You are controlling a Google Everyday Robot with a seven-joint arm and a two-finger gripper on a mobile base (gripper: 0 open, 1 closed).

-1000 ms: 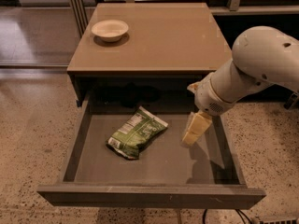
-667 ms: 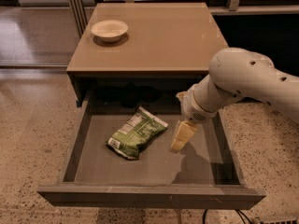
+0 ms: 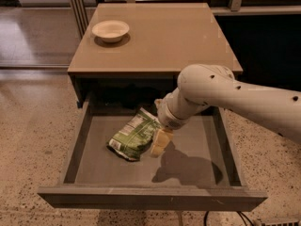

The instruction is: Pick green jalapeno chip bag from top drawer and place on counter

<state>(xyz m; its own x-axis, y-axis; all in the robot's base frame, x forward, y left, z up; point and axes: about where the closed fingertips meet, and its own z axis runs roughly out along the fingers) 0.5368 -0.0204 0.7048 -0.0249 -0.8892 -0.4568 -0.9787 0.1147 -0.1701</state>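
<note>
I need to next move my gripper in from the edge of the green jalapeno chip bag and close it on the bag's middle (image 3: pixel 139 135).
The green jalapeno chip bag (image 3: pixel 133 134) lies flat inside the open top drawer (image 3: pixel 150 196), left of its middle, with its white label panel facing up. My gripper (image 3: pixel 160 143) hangs from the white arm down into the drawer, right at the bag's right edge. The tan counter (image 3: pixel 174 36) is the top of the cabinet behind the drawer.
A white bowl (image 3: pixel 110 30) stands at the counter's back left. The drawer's right half holds only my arm's shadow. Speckled floor lies on both sides of the cabinet. Metal posts and dark glass stand behind it.
My arm and gripper have moved left across the drawer, from its right side to the bag's right edge. The bag has not moved.
</note>
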